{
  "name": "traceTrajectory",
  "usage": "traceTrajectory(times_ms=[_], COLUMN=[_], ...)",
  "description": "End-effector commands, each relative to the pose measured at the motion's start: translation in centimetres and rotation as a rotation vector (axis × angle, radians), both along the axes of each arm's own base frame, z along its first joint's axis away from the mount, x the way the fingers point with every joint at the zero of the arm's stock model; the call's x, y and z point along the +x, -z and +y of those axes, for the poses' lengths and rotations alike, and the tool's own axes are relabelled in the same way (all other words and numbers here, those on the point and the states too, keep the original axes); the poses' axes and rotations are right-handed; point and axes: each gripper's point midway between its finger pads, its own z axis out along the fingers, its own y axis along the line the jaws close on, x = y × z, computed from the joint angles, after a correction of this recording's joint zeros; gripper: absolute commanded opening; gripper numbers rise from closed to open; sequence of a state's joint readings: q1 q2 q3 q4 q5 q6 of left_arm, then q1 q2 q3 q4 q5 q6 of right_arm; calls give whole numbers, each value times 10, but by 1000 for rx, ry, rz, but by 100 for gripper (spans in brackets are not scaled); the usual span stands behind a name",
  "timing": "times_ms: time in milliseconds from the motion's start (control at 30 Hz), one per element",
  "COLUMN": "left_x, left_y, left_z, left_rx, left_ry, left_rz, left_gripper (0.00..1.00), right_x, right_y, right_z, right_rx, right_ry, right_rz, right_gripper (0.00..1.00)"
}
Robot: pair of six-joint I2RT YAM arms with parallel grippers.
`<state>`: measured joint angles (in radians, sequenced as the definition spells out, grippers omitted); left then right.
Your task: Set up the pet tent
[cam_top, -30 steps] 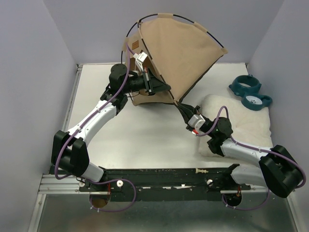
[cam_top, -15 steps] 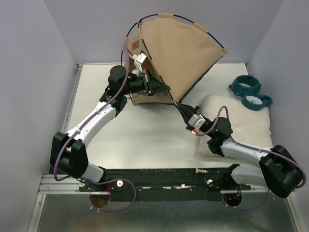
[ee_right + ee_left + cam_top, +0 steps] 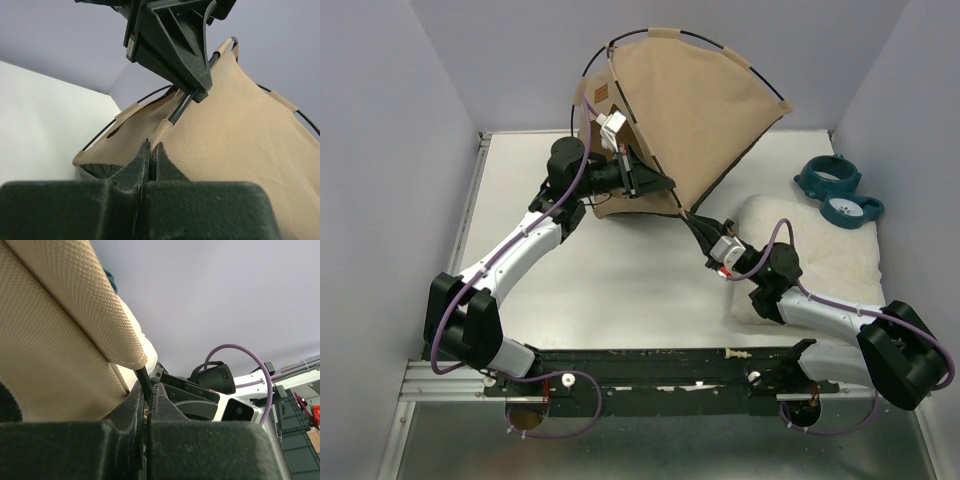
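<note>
Next, I let go of the pet tent's black pole with my left gripper, with its foot on the bare white table [image 3: 669,283] beside the cushion.
The pet tent [image 3: 685,110] is tan fabric with black trim, held tilted up over the table's far side. Its brown label [image 3: 600,95] faces left. A thin black pole [image 3: 720,43] arcs over its top. My left gripper [image 3: 656,184] is shut on a black pole [image 3: 141,376] beside the tent's lower corner. My right gripper [image 3: 696,223] is just below it, shut on the tan pole sleeve [image 3: 161,131] at that corner. In the right wrist view the left gripper [image 3: 199,94] clamps the pole [image 3: 181,108] where it leaves the sleeve. The doorway is hidden.
A white fluffy cushion [image 3: 820,262] lies at the right under my right arm. A teal bowl stand [image 3: 838,190] sits behind it. The white table [image 3: 620,285] is walled by grey panels on the left, back and right.
My left gripper has not moved on the pole. The tent and my right gripper have barely moved.
</note>
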<state>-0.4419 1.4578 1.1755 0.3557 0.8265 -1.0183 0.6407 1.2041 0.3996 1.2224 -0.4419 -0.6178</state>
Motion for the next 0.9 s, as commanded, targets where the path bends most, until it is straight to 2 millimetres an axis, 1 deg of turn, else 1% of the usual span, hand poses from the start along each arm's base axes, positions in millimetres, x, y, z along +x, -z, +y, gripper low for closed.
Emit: traceTrajectory(times_ms=[0, 167, 233, 467, 667, 700, 767, 867], left_x=[18, 7, 4, -1, 4, 4, 5, 5], left_y=[-7, 6, 10, 15, 14, 13, 14, 19], left_z=[0, -5, -4, 3, 13, 13, 14, 12], left_rx=[-3, 16, 22, 49, 48, 48, 57, 63], left_ry=[-112, -92, -86, -81, -105, -107, -115, -120], left_rz=[-68, -54, -55, -76, -76, -79, -84, -73], left_gripper=[0, 0, 0, 0, 0, 0, 0, 0], right_x=[-18, -13, -11, -9, -11, -11, -11, -12], right_y=[-13, -16, -14, -10, -6, -3, -4, -6], right_z=[11, 9, 7, 1, -1, -1, -1, 1], right_rx=[14, 30, 36, 46, 39, 35, 35, 36], right_ry=[-90, -71, -57, -27, -22, -21, -23, -40], right_rz=[-22, 8, 25, 58, 66, 72, 73, 79], right_gripper=[1, 1, 1, 1, 1, 1, 1, 1])
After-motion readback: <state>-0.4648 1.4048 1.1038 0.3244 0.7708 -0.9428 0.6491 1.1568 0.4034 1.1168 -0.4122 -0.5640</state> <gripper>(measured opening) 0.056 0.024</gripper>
